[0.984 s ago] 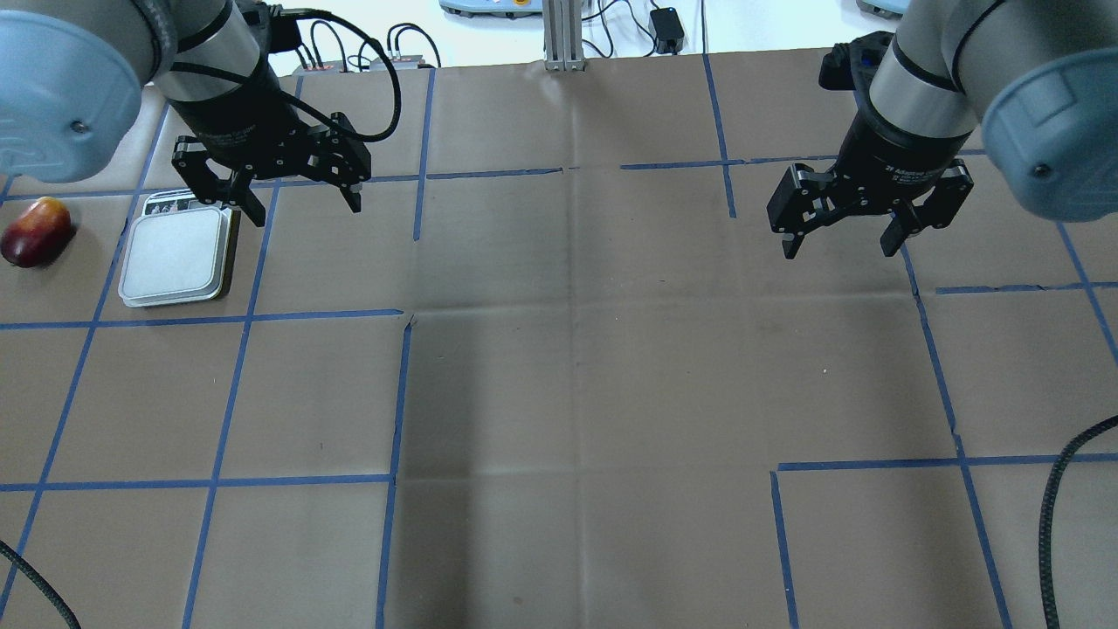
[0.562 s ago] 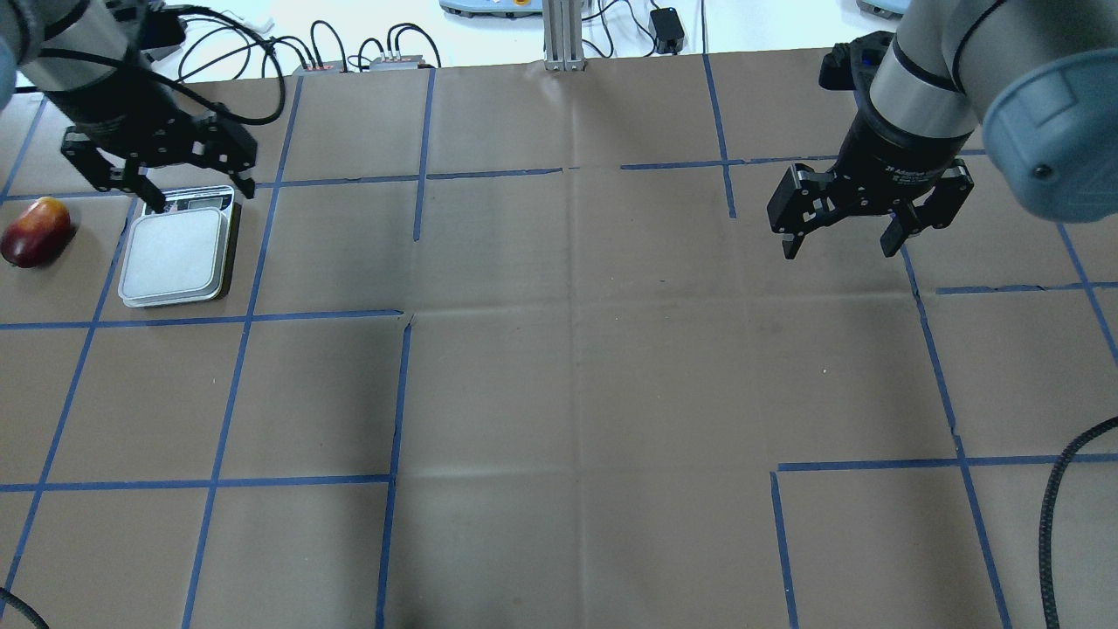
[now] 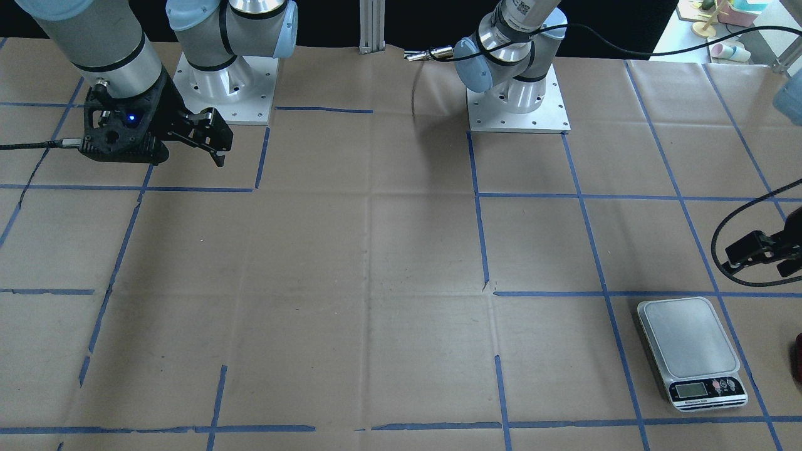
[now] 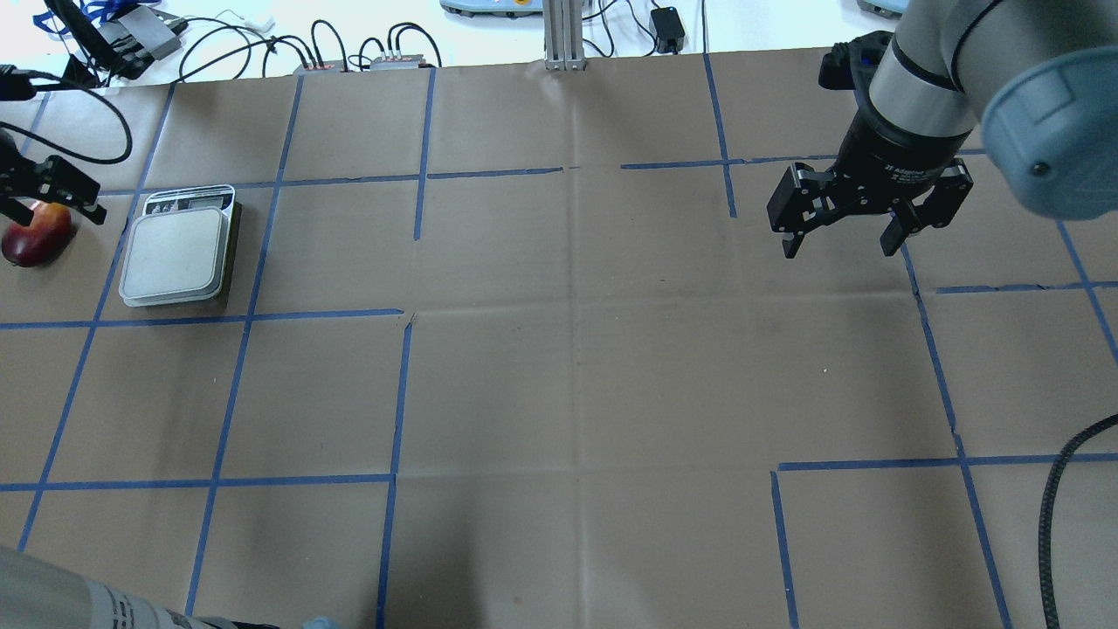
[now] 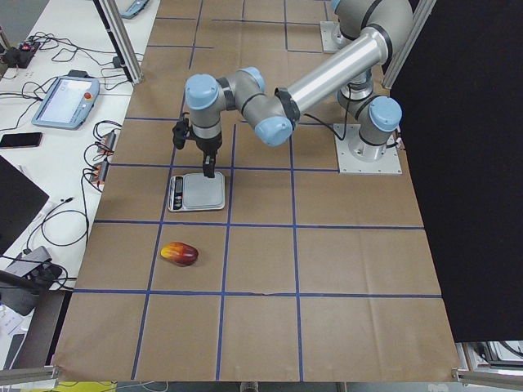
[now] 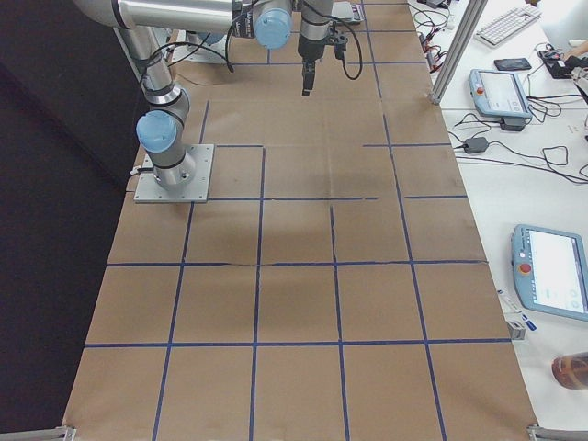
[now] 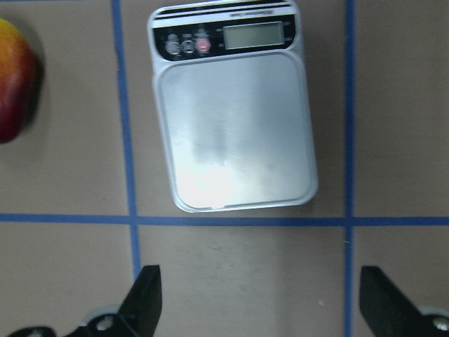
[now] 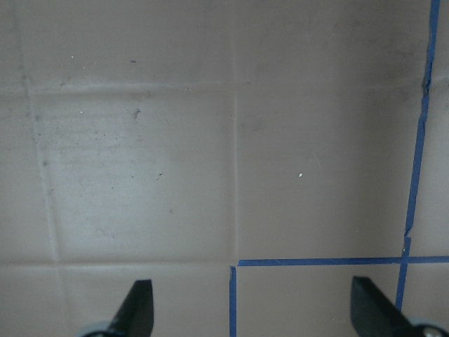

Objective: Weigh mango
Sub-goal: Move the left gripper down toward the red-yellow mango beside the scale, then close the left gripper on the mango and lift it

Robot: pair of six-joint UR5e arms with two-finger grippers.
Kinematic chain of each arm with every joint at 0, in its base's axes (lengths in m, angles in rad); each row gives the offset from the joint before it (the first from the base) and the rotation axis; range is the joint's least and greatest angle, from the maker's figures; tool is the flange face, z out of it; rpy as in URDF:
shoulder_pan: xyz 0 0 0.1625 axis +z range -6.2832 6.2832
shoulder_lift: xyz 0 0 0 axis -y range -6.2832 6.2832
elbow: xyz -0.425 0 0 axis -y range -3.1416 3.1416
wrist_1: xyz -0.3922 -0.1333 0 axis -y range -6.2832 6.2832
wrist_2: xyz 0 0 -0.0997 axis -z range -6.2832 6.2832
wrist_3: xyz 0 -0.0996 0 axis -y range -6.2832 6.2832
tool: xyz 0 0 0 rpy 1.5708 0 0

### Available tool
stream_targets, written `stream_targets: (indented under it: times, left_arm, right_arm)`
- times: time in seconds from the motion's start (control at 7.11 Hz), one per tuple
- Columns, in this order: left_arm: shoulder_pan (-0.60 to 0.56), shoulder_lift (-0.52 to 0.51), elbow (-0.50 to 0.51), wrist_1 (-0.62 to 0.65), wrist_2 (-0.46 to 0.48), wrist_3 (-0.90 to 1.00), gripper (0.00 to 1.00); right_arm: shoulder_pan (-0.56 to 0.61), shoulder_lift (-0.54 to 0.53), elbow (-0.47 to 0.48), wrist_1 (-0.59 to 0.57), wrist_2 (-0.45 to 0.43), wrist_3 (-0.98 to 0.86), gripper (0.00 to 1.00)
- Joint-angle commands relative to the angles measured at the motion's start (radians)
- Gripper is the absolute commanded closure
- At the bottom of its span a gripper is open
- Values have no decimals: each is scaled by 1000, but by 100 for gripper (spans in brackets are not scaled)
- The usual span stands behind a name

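Observation:
The mango is beside the silver scale. My left gripper needs to go there next and close on the sides of its dark red end (image 3: pixel 798 352) (image 7: pixel 11 118).
The mango (image 4: pixel 35 238), dark red with a yellow tip, lies on the brown paper at the far left, just left of the silver scale (image 4: pixel 175 256). It also shows in the exterior left view (image 5: pixel 179 254) and at the left edge of the left wrist view (image 7: pixel 14 81). My left gripper (image 4: pixel 44 203) is open and empty, hovering high on the robot's side of the scale, at the overhead view's left edge, with the mango off ahead to its left. In the left wrist view the scale (image 7: pixel 235 133) lies ahead of the spread fingertips (image 7: pixel 144 295). My right gripper (image 4: pixel 838 240) is open and empty, hovering above bare paper at the far right.
The scale's platform is bare, its display end (image 3: pixel 707 390) away from the robot. Blue tape lines grid the paper. Cables and boxes lie beyond the table's far edge (image 4: pixel 349 52). A black cable (image 4: pixel 1052 507) hangs at the right edge.
My left gripper has moved left, from beside the scale's far right corner to the overhead view's edge, not yet over the mango. The right arm has not moved.

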Motion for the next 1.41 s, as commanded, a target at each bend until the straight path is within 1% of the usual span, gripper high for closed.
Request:
stream_targets:
  times: [0.0,0.14,0.42,0.56,0.98,1.27]
  left_arm:
    - [109,-141,62,127,-2,138,0]
    - [112,-212,146,119,-2,164,0]
    - [124,-359,316,95,-38,210,0]
    - [124,-411,375,44,-41,210,0]
    - [124,-490,430,33,-45,210,0]
    - [124,-519,487,29,-43,211,0]
  right_arm:
    - [0,0,0,0,2,0,0]
    - [0,0,0,0,0,0,0]
    - [0,0,0,0,0,0,0]
    - [0,0,0,0,0,0,0]
    - [0,0,0,0,0,0,0]
    - [0,0,0,0,0,0,0]
